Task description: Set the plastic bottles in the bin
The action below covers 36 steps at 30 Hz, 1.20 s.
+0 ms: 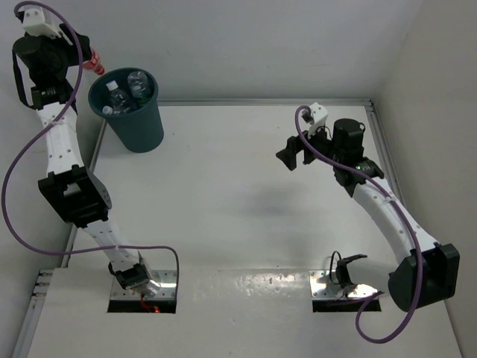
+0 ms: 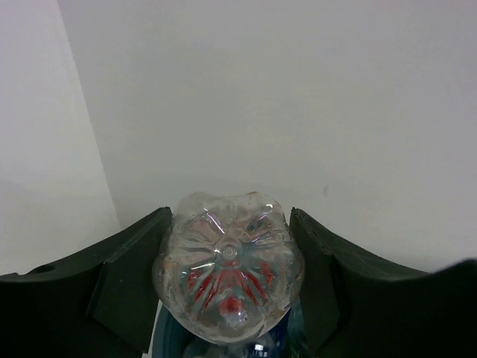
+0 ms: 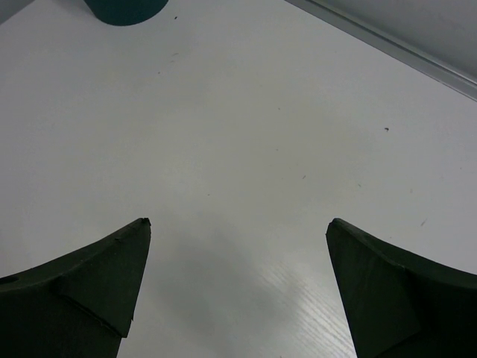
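Next, my left gripper releases the clear plastic bottle on top of the white-capped bottle [image 1: 118, 95] in the dark teal bin.
My left gripper [image 1: 89, 56] is raised at the far left, just beside the rim of the dark teal bin [image 1: 133, 123]. It is shut on a clear plastic bottle [image 2: 227, 272] with red showing through it; the bottle's base faces the wrist camera between both fingers [image 2: 130, 268]. In the top view that bottle shows as a red bit [image 1: 96, 62] at the gripper. Clear bottles [image 1: 138, 83] lie inside the bin; the bin's rim [image 2: 165, 337] shows below the held bottle. My right gripper [image 1: 292, 156] is open and empty above the table; its wrist view [image 3: 238, 224] shows bare table.
The bin stands at the table's far left corner, against the walls. A raised metal rail [image 1: 261, 102] runs along the far edge and right side. The bin's base [image 3: 125, 9] shows at the top of the right wrist view.
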{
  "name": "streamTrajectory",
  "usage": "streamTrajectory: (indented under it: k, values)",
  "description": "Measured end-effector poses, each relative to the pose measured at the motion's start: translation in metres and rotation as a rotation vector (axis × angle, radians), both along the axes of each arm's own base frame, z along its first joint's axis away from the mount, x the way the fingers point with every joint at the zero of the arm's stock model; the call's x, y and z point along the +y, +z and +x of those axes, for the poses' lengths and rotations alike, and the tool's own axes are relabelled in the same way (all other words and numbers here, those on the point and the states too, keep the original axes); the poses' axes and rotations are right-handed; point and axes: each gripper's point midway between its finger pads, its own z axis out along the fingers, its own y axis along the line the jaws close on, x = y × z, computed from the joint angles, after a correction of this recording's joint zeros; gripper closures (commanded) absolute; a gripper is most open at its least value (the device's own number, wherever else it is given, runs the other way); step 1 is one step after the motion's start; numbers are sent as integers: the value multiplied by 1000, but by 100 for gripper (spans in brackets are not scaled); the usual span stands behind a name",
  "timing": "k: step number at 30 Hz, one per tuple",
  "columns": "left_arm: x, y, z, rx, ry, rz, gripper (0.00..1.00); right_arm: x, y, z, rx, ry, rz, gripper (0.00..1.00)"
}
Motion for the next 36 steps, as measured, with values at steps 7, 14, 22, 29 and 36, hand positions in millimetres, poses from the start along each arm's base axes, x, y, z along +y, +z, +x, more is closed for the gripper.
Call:
streamTrajectory:
  k: [7,14,22,29,36]
  values:
    - [-5,2,26,-90,-43,-27,100,-1,-8,0,28,1,-5,1]
    - [-17,-80,72,35,-107,-94,100,-2,-21,-3,79,-2,-19,1]
    - [-31,-116,82,127,-134,-88,86,-3,-26,-5,101,-7,-26,1]
    - [-32,-130,79,184,-133,-84,0,-7,-29,-6,115,-26,-39,1]
    - [-22,-60,73,87,-47,-63,0,-7,-29,-4,128,-51,-19,1]
